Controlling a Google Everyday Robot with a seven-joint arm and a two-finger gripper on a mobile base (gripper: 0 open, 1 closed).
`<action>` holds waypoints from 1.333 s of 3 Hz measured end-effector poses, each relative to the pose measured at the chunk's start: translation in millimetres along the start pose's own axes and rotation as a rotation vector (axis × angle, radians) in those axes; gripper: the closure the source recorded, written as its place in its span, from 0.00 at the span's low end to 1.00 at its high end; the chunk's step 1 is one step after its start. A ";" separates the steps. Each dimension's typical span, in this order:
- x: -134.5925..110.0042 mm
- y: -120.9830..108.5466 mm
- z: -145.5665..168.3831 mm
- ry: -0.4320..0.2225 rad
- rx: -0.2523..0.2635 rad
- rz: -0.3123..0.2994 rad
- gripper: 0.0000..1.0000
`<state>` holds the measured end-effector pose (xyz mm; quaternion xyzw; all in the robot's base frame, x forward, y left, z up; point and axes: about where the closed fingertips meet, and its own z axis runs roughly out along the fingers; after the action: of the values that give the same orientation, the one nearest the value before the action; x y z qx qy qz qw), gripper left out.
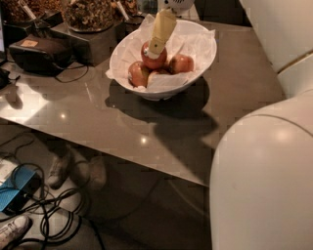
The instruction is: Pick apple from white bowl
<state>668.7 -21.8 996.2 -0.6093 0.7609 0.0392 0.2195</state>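
My gripper will close on the sides of the deep-red apple (pixel 154 52), which sits highest in the white bowl.
The white bowl (pixel 206 51), lined with crinkled white paper, stands on the grey table toward the back. The deep-red apple (pixel 155 61) sits highest in it, with a pale sticker near its top. Smaller red-yellow apples lie beside it, on the left (pixel 138 73) and on the right (pixel 181 63). My gripper (pixel 154 51) comes down from above, pale yellow, and its open fingers hover above the deep-red apple, covering part of it.
Dark containers of dried bits (pixel 89 13) and a black device (pixel 41 53) with a cable stand at the back left. My white body (pixel 264 180) fills the right foreground. The table's front edge (pixel 146 166) runs diagonally. Cables (pixel 51 215) and a blue box (pixel 14 193) lie on the floor.
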 end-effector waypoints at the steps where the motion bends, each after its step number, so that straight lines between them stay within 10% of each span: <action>1: 4.2 -2.1 14.5 -0.003 -0.040 0.040 0.18; 4: 3.4 3.1 40.3 -0.001 -0.118 0.062 0.11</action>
<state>676.8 -10.8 957.9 -0.5971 0.7758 0.0910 0.1824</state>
